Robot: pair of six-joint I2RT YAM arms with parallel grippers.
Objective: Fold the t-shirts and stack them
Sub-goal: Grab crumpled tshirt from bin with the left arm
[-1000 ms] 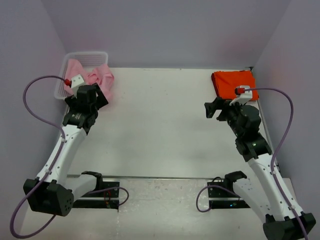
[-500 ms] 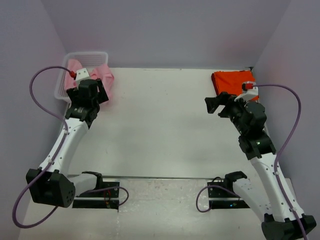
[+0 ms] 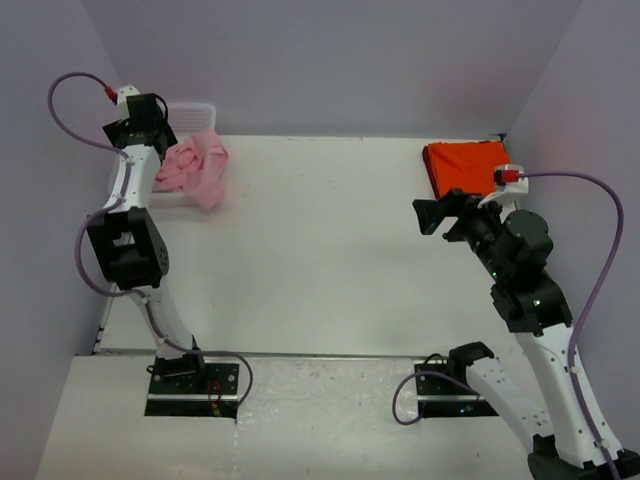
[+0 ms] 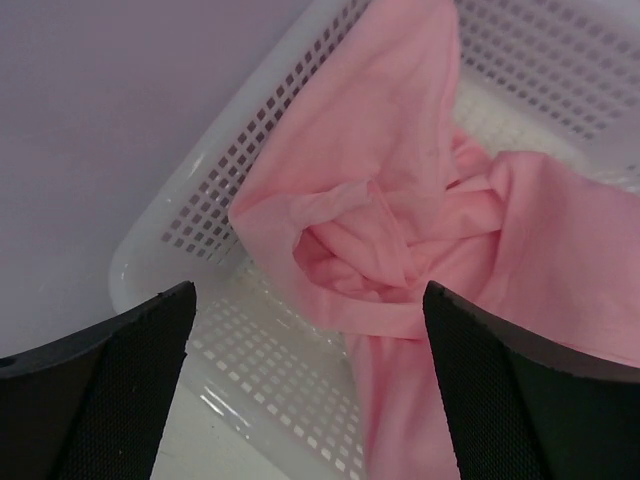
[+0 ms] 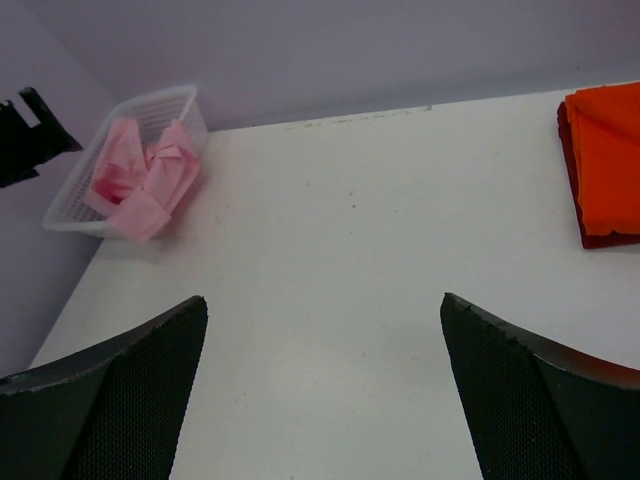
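Next, I close my left gripper on the raised fold [image 3: 166,167] [image 4: 335,203] of the pink t-shirt inside the white mesh basket, away from the part that hangs over the basket's rim.
The light pink t-shirt [image 3: 196,166] lies crumpled in the white mesh basket [image 3: 196,106] at the back left, one part hanging over the basket's front rim. In the left wrist view the pink t-shirt [image 4: 400,230] lies bunched below my open left gripper [image 4: 310,380], which hovers above the basket [image 4: 220,340] without touching it. The left gripper [image 3: 148,130] is empty. The orange-red t-shirt [image 3: 468,166] lies folded flat at the back right; it also shows in the right wrist view [image 5: 606,160]. My right gripper [image 3: 432,215] is open and empty, raised above the table in front of the orange-red t-shirt.
The basket stands against the left wall at the table's back left corner [image 5: 150,110]. Purple walls close the left, back and right sides. The white table [image 3: 320,250] stretches between the two shirts. Both arm bases sit at the near edge.
My left arm has sunk a little and swung to the back left, from in front of the basket to above it. My right arm has lifted a little and shifted right.
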